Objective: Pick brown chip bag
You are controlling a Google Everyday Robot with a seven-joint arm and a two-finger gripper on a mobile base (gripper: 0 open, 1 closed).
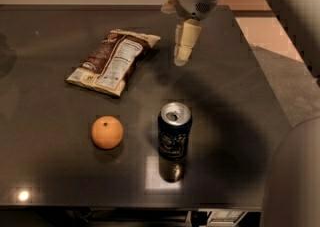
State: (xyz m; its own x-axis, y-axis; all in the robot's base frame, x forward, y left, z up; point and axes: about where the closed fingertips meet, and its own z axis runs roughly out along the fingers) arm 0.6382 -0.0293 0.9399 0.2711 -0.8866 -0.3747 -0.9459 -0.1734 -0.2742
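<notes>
Next, my gripper grabs the far half (129,50) of the brown chip bag and lets the bag's near end hang down.
The brown chip bag (113,60) lies flat on the dark table (45,136) at the back left, its white nutrition-label panel facing up. My gripper (183,55) hangs above the table just right of the bag's far end, its cream fingers pointing down. It holds nothing and is clear of the bag.
A dark blue soda can (174,130) stands upright in the middle front. An orange (107,132) sits to its left. The table's right edge runs along a tan floor (265,31). A grey rounded robot part (295,181) fills the lower right corner.
</notes>
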